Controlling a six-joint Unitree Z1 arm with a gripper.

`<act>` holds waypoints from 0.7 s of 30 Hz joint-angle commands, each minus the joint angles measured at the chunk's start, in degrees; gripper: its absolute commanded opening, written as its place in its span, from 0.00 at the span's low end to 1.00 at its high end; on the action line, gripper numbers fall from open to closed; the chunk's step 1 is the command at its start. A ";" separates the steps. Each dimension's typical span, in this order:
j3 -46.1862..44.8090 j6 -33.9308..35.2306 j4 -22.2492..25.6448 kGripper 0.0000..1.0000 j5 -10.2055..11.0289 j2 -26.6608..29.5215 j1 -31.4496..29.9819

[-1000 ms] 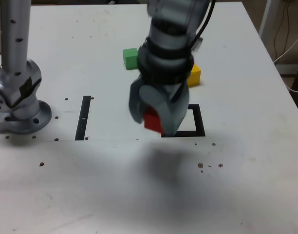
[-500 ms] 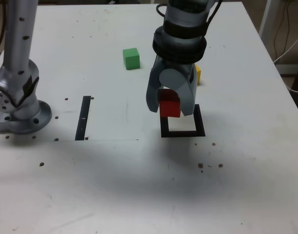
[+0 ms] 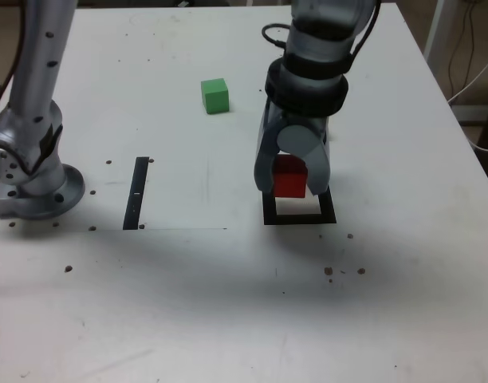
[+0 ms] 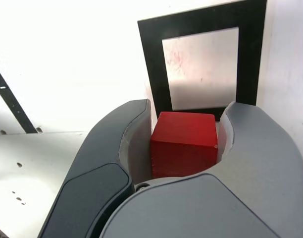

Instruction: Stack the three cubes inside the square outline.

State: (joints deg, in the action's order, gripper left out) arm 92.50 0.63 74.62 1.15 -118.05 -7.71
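Observation:
I need to set the red cube, now just above the outline's near edge, down with my gripper on the white centre of the black square outline (image 3: 297,199) (image 4: 202,80).
My gripper (image 3: 291,180) is shut on the red cube (image 3: 290,176), which hangs just above the near edge of the square outline (image 3: 299,219). In the wrist view the red cube (image 4: 183,143) sits clamped between both fingers (image 4: 123,144), with the square outline (image 4: 203,62) and its white centre just beyond it. The green cube (image 3: 215,95) rests alone on the table, farther back toward the exterior view's left. The yellow cube is hidden behind my arm.
The arm's base (image 3: 33,171) stands at the exterior view's left. A narrow black strip (image 3: 136,192) lies between the base and the outline. Small dark specks (image 3: 329,271) dot the white table near the front.
My gripper has carried the red cube toward the exterior view's right and lower, from beside the outline to over its near edge. The yellow cube has become covered by the arm.

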 commanded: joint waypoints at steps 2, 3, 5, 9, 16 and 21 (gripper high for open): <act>-0.62 0.07 -1.45 0.39 0.14 -1.09 0.55; -0.84 0.07 -1.82 0.39 0.16 -1.26 0.68; -1.34 0.07 -2.52 0.39 0.17 -1.48 0.98; -2.16 0.04 -3.48 0.39 0.17 -1.84 1.52; -3.05 -0.02 -4.67 0.39 0.17 -2.47 1.81; -3.55 -0.02 -5.85 0.39 0.07 -3.13 1.82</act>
State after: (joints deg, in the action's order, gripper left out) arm 89.14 0.63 69.15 1.26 -120.70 -5.99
